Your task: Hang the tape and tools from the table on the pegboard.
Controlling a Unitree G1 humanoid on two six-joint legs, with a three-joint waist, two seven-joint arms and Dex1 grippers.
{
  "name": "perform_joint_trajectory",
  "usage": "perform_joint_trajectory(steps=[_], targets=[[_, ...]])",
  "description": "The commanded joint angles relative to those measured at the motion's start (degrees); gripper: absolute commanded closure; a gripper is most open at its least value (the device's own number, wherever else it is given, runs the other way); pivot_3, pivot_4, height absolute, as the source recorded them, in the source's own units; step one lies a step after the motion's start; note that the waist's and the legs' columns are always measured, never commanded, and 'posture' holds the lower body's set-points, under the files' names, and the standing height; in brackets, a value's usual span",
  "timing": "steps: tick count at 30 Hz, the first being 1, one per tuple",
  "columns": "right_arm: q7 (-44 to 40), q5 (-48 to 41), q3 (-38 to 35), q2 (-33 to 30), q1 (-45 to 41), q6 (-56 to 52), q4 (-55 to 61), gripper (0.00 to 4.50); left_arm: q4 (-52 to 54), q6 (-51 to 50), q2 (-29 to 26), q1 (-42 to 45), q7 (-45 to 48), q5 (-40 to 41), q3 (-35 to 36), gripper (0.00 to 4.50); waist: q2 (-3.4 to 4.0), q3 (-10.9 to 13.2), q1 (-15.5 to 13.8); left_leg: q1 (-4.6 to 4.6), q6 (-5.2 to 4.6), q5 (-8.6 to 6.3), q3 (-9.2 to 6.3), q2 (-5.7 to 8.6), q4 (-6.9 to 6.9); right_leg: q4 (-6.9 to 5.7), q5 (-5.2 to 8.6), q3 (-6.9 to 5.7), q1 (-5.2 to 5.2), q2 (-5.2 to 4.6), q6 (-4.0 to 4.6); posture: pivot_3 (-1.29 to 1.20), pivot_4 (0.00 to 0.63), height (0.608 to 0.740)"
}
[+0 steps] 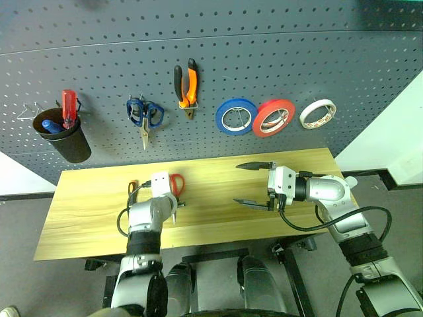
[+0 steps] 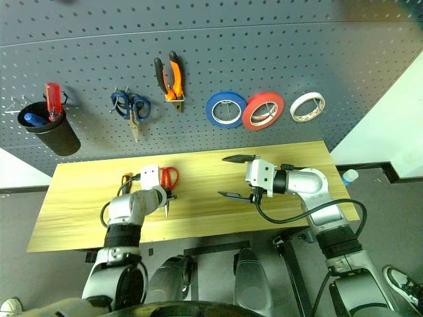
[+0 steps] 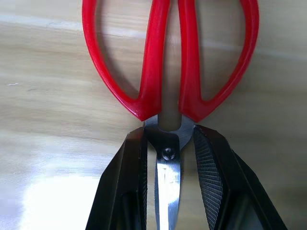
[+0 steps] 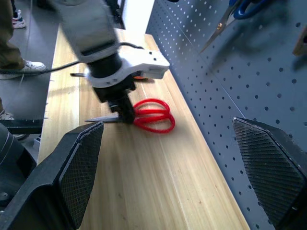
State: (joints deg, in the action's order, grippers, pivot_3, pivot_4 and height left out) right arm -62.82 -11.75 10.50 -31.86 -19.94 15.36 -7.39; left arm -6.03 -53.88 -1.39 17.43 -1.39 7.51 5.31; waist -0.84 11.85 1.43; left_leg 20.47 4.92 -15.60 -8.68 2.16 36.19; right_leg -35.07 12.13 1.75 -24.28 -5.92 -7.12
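Observation:
I need to let go of the red-handled scissors with my left gripper on the pegboard, hanging in front of the blue-handled scissors (image 1: 140,127). The red-handled scissors still lie on the wood table.
Red-handled scissors (image 3: 168,62) lie on the light wood table (image 1: 211,218), with my left gripper (image 3: 169,133) shut on them at the pivot; their blades run back between its fingers. A slim black-and-orange screwdriver (image 1: 132,188) lies just left of that hand. My right gripper (image 1: 254,183) hovers open over the right half of the table, pointing left with nothing between its fingers (image 4: 76,172). On the dark grey pegboard (image 1: 277,53) hang the orange-and-black pliers (image 1: 187,84) and the small cream tape (image 1: 317,113).
Also on the pegboard are a black cup (image 1: 66,135) holding a red-handled screwdriver (image 1: 69,107), blue-handled scissors (image 1: 145,115), a blue roll (image 1: 236,116) and a red roll (image 1: 273,117). A person's shoe and trouser leg (image 4: 14,48) stand off the table's near left corner.

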Motion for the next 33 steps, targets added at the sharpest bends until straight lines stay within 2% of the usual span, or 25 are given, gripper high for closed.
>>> perform_joint_trajectory(steps=[1, 5, 8, 11, 14, 18, 27, 33], targets=[[0.2, -3.7, -1.9, 1.4, -0.3, 0.2, 4.2, 0.0, 16.1, 9.0, -8.7, -8.8, 8.9, -1.2, -4.6, 3.46, 0.0, 0.0, 0.3, -0.02, 0.02, 0.01, 0.02, 0.0, -0.02, -0.03, 0.0, 0.03, -0.01, 0.0, 0.0, -0.04, 0.117, 0.74], [-0.4, -7.7, -2.7, 2.8, 0.0, -0.6, 7.0, 0.0, 21.6, 29.8, -19.9, -21.1, 16.3, -4.6, -4.4, 3.46, 0.02, -0.1, 1.0, -0.09, -0.16, -0.09, 0.21, -0.03, -0.06, -0.06, 0.0, 0.23, -0.05, 0.01, 0.03, -0.02, 0.116, 0.74], [-0.8, -12.8, -3.9, 4.2, -0.8, -2.8, 10.4, 0.0, 22.3, 40.3, -20.7, -26.2, 21.8, 2.8, 3.7, 3.46, 0.0, -0.2, 0.6, -0.1, -0.18, -0.11, 0.48, 0.0, 0.01, 0.0, 0.02, 0.52, -0.05, 0.01, 0.11, 0.0, 0.114, 0.74], [-0.1, -18.1, -5.2, 5.0, -3.3, -8.8, 13.5, 0.0, 21.6, 46.7, -19.9, -25.8, 24.5, 9.2, 10.5, 3.46, -0.18, -0.3, -0.4, -0.09, -0.2, -0.11, 0.52, 0.0, 0.1, 0.01, 0.03, 0.55, -0.04, 0.01, 0.25, 0.01, 0.11, 0.74], [-0.1, -19.3, -5.5, 5.0, -5.6, -11.5, 14.9, 0.0, 20.7, 49.4, -20.1, -22.5, 25.8, 12.5, 13.6, 3.46, -0.24, -0.6, -0.9, -0.09, -0.2, -0.1, 0.52, 0.0, 0.17, 0.0, -0.02, 0.55, -0.03, 0.02, 0.18, 0.01, 0.105, 0.74], [0.7, -19.5, -5.8, 5.6, -7.4, -13.8, 15.2, 0.0, 18.8, 51.3, -20.5, -17.3, 28.2, 14.9, 14.2, 3.46, -0.5, -1.0, -0.8, -0.1, -0.2, -0.1, 0.55, 0.01, 0.19, 0.02, -0.18, 0.55, 0.03, 0.02, 0.13, 0.01, 0.099, 0.74], [1.5, -17.1, -5.8, 5.9, -6.1, -13.1, 16.0, 0.0, 7.3, 53.7, -22.3, -8.4, 28.2, 9.9, 12.1, 3.46, -0.54, -1.3, -0.5, -0.17, -0.22, -0.11, 0.63, -0.01, 0.16, 0.01, -0.22, 0.6, 0.02, 0.06, 0.08, -0.02, 0.084, 0.74], [2.3, -15.3, -5.9, 5.4, -3.9, -12.7, 17.4, 0.0, 3.2, 53.9, -22.1, -6.9, 29.1, 8.3, 10.0, 3.46, -0.64, -1.5, -0.4, -0.16, -0.22, -0.11, 0.64, -0.01, 0.16, 0.03, -0.26, 0.62, 0.02, 0.06, 0.02, -0.03, 0.083, 0.74]])
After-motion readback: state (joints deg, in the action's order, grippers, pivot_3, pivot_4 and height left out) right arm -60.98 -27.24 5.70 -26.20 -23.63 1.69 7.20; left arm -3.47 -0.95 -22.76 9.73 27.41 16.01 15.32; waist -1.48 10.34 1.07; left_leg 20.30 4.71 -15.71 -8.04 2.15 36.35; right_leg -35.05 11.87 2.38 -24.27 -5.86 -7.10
